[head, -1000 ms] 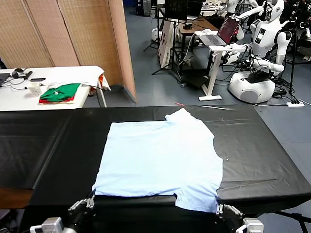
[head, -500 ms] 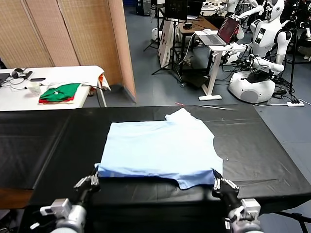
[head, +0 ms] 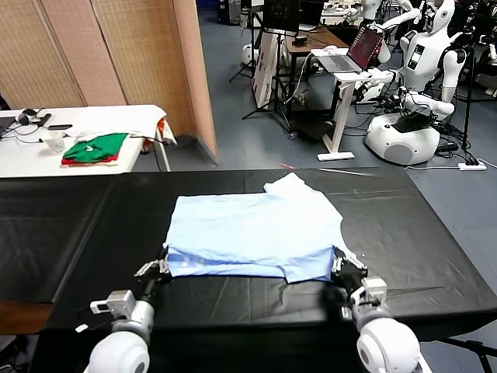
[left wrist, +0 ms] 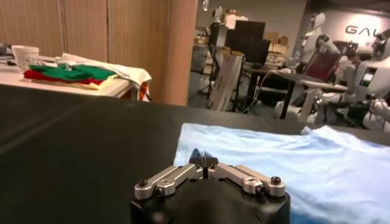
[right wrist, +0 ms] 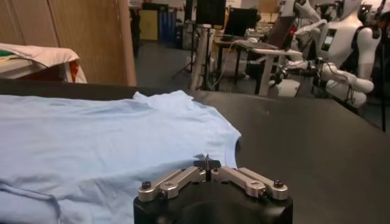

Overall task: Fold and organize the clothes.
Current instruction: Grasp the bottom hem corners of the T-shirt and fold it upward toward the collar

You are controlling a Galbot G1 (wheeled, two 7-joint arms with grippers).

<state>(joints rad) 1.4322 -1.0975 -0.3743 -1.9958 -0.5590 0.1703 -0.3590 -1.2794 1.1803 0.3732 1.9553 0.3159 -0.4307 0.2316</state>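
Observation:
My grippers need to lay the T-shirt down, as its near edge sags unevenly from them, then take its near corners (head: 172, 272) farther out and pull the T-shirt's edge straight.
The clothes are one pale light-blue T-shirt (head: 256, 229) lying on the black table (head: 70, 233), its near hem lifted and carried back over the body. My left gripper (head: 159, 268) is shut on the hem's left corner. In the left wrist view a small tuft of blue cloth shows between the tips of that gripper (left wrist: 204, 161), with the shirt (left wrist: 292, 161) spread beyond. At the hem's right corner, my right gripper (head: 344, 266) is shut on the cloth. The right wrist view shows this gripper (right wrist: 207, 163) pinching the shirt (right wrist: 103, 131) at its edge.
A white side table (head: 116, 116) at the far left holds folded green and red garments (head: 95, 148). Beside it stands a wooden screen (head: 132, 54). White robots (head: 423, 78) and a laptop stand (head: 349, 70) occupy the floor beyond the table's far right.
Both grippers have moved away from me over the table, drawing the near hem with them. The shirt's visible length has shortened as the hem folds over.

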